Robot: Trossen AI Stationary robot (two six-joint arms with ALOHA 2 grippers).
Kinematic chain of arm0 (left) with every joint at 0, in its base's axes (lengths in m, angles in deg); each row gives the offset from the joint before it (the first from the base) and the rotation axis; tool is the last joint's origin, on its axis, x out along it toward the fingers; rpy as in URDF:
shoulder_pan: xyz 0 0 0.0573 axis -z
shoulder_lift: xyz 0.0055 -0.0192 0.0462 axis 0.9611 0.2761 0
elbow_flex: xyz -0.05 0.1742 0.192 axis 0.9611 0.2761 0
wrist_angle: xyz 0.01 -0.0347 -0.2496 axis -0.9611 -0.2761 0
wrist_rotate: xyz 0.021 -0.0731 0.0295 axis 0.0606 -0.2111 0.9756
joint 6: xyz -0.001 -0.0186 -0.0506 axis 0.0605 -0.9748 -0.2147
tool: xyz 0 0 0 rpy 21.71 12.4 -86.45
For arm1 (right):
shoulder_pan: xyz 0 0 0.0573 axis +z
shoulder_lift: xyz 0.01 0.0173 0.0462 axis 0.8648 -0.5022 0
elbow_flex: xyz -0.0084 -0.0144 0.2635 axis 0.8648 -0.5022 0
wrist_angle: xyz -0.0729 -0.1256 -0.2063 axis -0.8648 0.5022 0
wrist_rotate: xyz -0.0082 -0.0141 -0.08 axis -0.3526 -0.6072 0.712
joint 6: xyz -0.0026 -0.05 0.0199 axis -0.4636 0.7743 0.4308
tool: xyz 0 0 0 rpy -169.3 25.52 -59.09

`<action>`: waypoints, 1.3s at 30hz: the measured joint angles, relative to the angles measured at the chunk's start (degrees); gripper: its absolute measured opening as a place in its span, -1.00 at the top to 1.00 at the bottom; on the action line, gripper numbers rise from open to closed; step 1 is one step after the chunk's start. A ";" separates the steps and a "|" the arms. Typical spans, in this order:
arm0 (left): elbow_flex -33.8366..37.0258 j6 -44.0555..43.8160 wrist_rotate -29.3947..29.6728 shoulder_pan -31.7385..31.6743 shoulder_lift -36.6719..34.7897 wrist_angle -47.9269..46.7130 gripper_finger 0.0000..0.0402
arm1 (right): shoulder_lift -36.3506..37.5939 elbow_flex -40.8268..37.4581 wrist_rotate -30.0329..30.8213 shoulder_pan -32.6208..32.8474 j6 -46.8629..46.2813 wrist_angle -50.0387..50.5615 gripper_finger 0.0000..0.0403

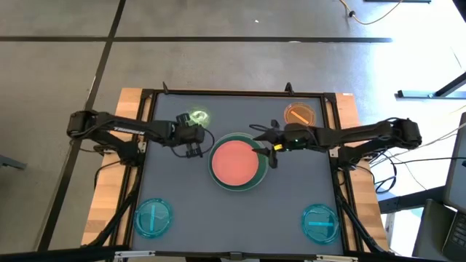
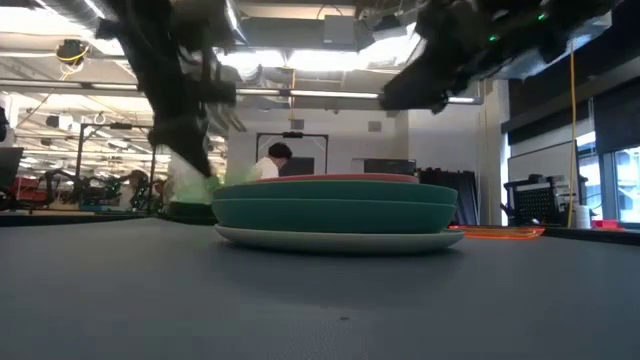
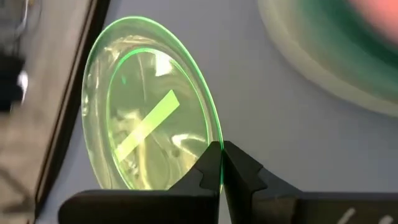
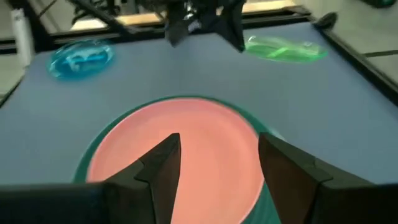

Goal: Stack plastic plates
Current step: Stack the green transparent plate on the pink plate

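My left gripper will release the translucent green plate on the middle of the pink plate (image 1: 237,161).
A stack sits at the table's middle: a pink plate (image 1: 237,161) on a green plate (image 2: 335,210) on a cream plate (image 2: 335,239). A small translucent green plate (image 1: 195,118) with a stripe lies left of the stack toward the far edge. My left gripper (image 3: 220,150) is shut on its rim. My right gripper (image 4: 217,163) is open and hovers just above the pink plate's right part (image 4: 186,143), touching nothing. An orange plate (image 1: 299,114) lies far right. Two cyan striped plates (image 1: 153,217) (image 1: 320,222) rest near the near corners. My left gripper pinches the translucent green plate's rim (image 3: 216,134) between its two fingertips (image 3: 208,165), on the side nearest the stack. The fingers come slanting down from the near side (image 1: 193,132). The plate looks tilted in the hold; whether its far edge rests on the table I cannot tell.
Black frame rails (image 1: 145,109) run along the table's left, right and far sides. Bare grey tabletop (image 1: 237,218) lies between the two cyan plates at the near edge. A person (image 2: 268,165) shows in the room behind the table.
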 joint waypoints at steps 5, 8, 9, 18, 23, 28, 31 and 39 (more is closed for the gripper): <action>-2.35 1.85 -0.62 7.78 -2.27 2.62 0.99 | 5.33 -0.07 -0.13 3.16 -0.32 7.04 -0.01; -2.48 5.06 -4.92 11.42 -2.49 8.36 0.99 | 8.16 -0.01 -0.14 5.03 -1.67 11.60 -0.01; -2.52 6.67 -6.99 12.37 -2.48 10.60 0.99 | 9.02 -0.04 -0.15 5.53 -1.90 13.23 -0.01; -2.63 13.80 -21.10 17.01 -0.57 25.52 0.99 | 10.60 -0.05 -0.15 8.52 -5.25 21.28 -0.01; -2.59 13.77 -20.75 16.51 2.98 26.02 0.99 | 9.81 -0.04 -0.11 8.37 -7.79 26.41 -0.01; -2.59 13.34 -21.14 16.54 6.73 28.01 0.99 | 9.84 -0.04 -0.13 8.37 -7.80 29.40 -0.01; -2.59 11.80 -21.11 16.52 8.32 30.28 0.99 | 9.84 -0.04 -0.13 8.37 -7.81 30.22 -0.01; -2.56 8.23 -21.16 16.52 8.62 31.10 0.79 | 9.84 -0.04 2.29 8.35 -7.83 31.75 -0.02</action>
